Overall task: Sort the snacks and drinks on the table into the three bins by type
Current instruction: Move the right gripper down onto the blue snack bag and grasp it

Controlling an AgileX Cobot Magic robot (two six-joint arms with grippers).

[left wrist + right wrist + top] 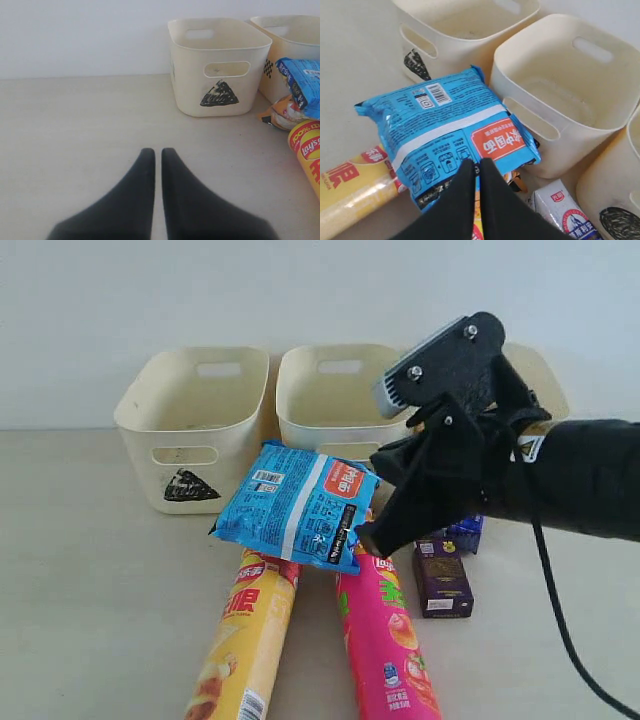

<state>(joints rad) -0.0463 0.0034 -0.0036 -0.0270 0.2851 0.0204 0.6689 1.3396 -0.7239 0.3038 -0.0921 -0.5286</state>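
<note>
The blue packet's body rests across the tubes while my right gripper is shut at its edge, so next I open, turn and grip across its white stripe (305, 507).
My right gripper (368, 538) is shut and empty near the blue packet (300, 502), which lies tilted over the tops of the yellow tube (240, 640) and the pink tube (385, 640). In the right wrist view the fingertips (468, 167) are in front of the blue packet (445, 125), not holding it. An orange packet (282, 112) lies under it. The dark purple carton (442, 580) and the white-blue carton (565, 210) sit beside the arm. My left gripper (158, 151) is shut and empty over bare table (75, 130). It does not show in the exterior view.
The triangle bin (195, 425) stands at the back left and the middle bin (340, 390) beside it. A third bin (545, 375) is mostly hidden behind my right arm. All three look empty where I can see inside.
</note>
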